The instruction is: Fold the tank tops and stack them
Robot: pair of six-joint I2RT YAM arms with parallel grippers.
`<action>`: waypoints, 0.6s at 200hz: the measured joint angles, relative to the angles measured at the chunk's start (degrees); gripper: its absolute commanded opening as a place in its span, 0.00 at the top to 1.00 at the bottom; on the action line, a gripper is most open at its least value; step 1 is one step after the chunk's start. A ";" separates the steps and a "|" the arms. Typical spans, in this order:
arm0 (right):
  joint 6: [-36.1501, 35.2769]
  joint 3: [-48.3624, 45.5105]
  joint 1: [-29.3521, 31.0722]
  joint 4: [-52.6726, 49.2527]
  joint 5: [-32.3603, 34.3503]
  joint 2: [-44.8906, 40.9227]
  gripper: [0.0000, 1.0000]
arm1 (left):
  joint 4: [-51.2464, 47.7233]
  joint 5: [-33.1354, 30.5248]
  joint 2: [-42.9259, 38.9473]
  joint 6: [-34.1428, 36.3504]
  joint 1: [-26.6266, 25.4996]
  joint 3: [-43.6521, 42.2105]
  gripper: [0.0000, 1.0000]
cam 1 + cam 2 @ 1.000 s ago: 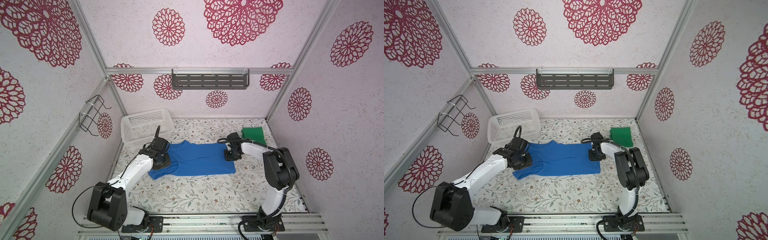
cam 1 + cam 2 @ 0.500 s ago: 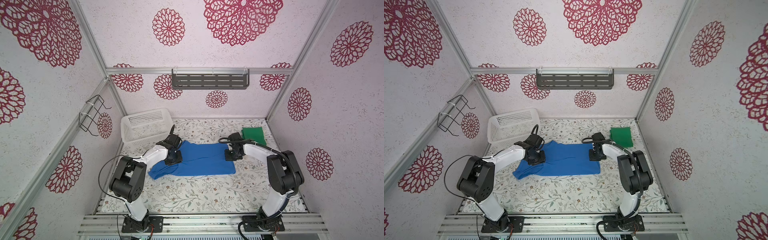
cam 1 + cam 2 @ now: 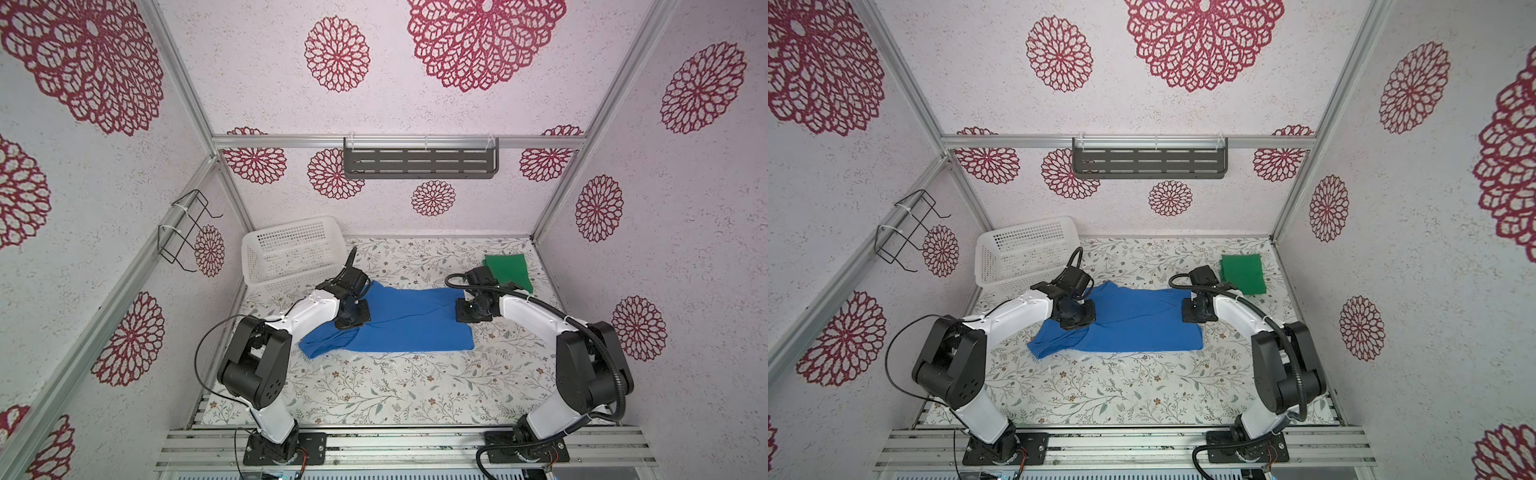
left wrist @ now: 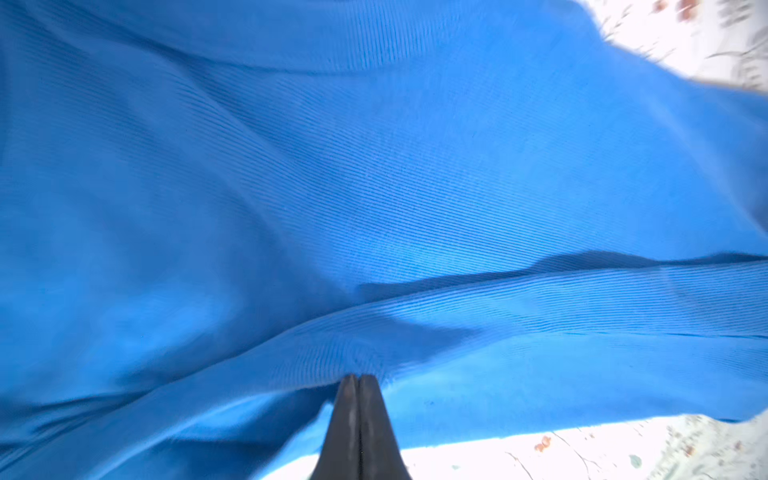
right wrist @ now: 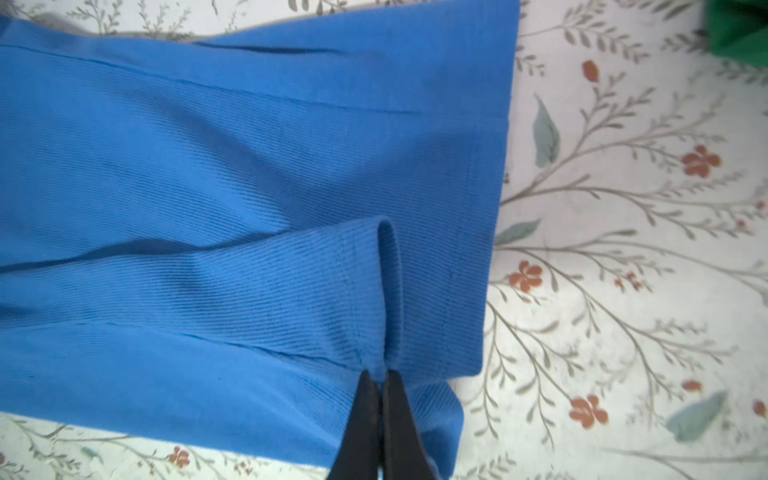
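The folded flap on the blue tank top stops short of the tank top's hem beneath, so I will regrip the flap's end (image 5: 379,336) with my right gripper and pull it flush with that hem.
The blue tank top (image 3: 411,332) (image 3: 1138,328) lies spread lengthwise on the floral table, its near-left end rumpled. My left gripper (image 3: 353,316) (image 3: 1077,316) pinches its far-left part. In the left wrist view the left gripper (image 4: 359,376) is shut, with a raised ridge of blue cloth (image 4: 498,299) running up to its tips. My right gripper (image 3: 471,311) (image 3: 1198,311) sits at the top's far-right hem. In the right wrist view the right gripper (image 5: 380,374) is shut on a pinched fold of that hem (image 5: 390,291). The green tank top (image 3: 507,270) (image 3: 1244,272) (image 5: 744,29) lies folded at the back right.
A white perforated basket (image 3: 291,249) (image 3: 1025,249) stands at the back left, just behind my left wrist. A grey shelf (image 3: 419,158) hangs on the back wall and a black wire rack (image 3: 187,232) on the left wall. Bare floral cloth (image 3: 395,386) lies in front of the blue top.
My left arm swung from the top's left edge in over its far-left part, and its gripper closed. My right gripper stayed at the hem and finished closing.
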 measured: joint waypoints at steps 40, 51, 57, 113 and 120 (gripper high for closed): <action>1.49 -2.84 -1.16 -0.87 0.33 -3.56 0.89 | -1.20 -0.68 -0.74 0.81 0.00 2.01 1.00; 1.57 -3.56 -1.68 -0.68 0.28 -3.41 0.87 | -1.16 -0.57 -0.61 1.03 -0.02 2.03 1.00; 1.68 -3.91 -1.90 -0.68 0.28 -3.23 0.86 | -1.14 -0.50 -0.44 1.05 -0.04 2.03 1.00; 2.43 -4.72 -2.27 -0.46 0.17 -1.38 0.64 | -0.61 -0.31 1.46 1.05 -0.46 1.40 1.00; 2.51 -4.72 -2.27 -0.44 0.15 -1.38 0.64 | -0.48 -0.31 1.46 1.05 -0.57 1.40 1.00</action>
